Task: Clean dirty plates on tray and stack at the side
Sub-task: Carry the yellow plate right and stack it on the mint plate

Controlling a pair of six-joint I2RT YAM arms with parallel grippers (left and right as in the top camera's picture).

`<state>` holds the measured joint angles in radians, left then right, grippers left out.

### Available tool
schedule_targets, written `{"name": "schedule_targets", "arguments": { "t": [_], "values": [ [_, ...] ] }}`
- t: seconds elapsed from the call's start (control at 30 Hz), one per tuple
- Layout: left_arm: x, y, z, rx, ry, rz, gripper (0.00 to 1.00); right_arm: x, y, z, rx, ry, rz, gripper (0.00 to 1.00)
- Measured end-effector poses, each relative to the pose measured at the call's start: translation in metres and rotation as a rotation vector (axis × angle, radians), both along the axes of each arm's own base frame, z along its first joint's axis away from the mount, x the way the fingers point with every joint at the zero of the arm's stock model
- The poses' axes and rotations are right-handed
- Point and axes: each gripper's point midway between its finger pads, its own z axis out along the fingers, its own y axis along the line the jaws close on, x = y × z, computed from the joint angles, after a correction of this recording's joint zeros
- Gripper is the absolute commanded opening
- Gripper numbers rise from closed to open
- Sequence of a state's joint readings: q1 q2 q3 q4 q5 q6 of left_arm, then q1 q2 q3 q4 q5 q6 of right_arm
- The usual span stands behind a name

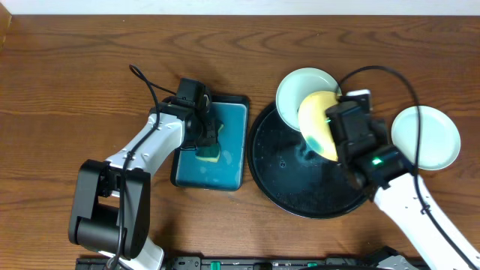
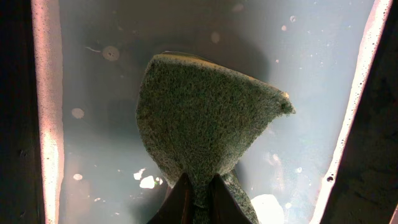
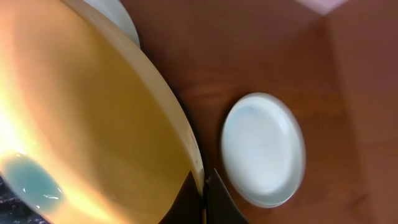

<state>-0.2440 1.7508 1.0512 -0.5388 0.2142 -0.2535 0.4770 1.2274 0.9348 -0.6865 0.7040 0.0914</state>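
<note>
I will use my right gripper to set the yellow plate down on the mint-white plate on the bare wooden table (image 1: pixel 425 137) (image 3: pixel 263 150).
My right gripper (image 1: pixel 335 129) (image 3: pixel 202 193) is shut on the rim of the yellow plate (image 1: pixel 316 120) (image 3: pixel 93 124), holding it tilted on edge above the black tray (image 1: pixel 300 187). A teal smear (image 3: pixel 31 177) shows on the plate's face. One mint-white plate (image 1: pixel 304 86) (image 3: pixel 118 15) lies at the tray's back edge, partly behind the yellow one. Another mint-white plate (image 1: pixel 426 137) (image 3: pixel 264 149) rests on the table to the right. My left gripper (image 1: pixel 205 137) (image 2: pixel 199 196) is shut on a green-faced sponge (image 1: pixel 209 150) (image 2: pixel 205 118), pinched and bent over the teal tray (image 1: pixel 232 112) (image 2: pixel 311 81).
The teal tray's floor is wet, with small bright specks. The black tray's bottom (image 1: pixel 322 191) also looks wet. Brown wooden table (image 1: pixel 75 67) spreads all around, and a dark rail runs along the front edge (image 1: pixel 247 264).
</note>
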Motion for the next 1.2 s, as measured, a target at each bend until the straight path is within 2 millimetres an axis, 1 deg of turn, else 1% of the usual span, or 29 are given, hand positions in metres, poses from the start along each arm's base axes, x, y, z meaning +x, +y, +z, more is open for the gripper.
{"name": "schedule_targets", "arguments": {
  "t": [0.2,0.3,0.53,0.83,1.07,1.2],
  "values": [
    [0.0,0.0,0.0,0.0,0.0,0.0,0.08,0.002,0.024,0.023,-0.159,-0.078,0.101,0.01],
    [0.0,0.0,0.0,0.0,0.0,0.0,0.07,0.003,0.03,0.029,-0.205,-0.093,0.132,0.01],
    [0.0,0.0,0.0,0.0,0.0,0.0,0.08,0.004,0.027,0.033,-0.253,-0.094,0.134,0.01],
    [0.0,0.0,0.0,0.0,0.0,0.0,0.08,0.005,0.026,0.032,-0.288,-0.076,0.15,0.01],
    [0.0,0.0,0.0,0.0,0.0,0.0,0.07,0.005,0.03,0.029,-0.422,0.02,0.29,0.01],
    [0.0,0.0,0.0,0.0,0.0,0.0,0.07,0.008,0.032,0.032,-0.48,0.038,0.337,0.01]
  ]
}}
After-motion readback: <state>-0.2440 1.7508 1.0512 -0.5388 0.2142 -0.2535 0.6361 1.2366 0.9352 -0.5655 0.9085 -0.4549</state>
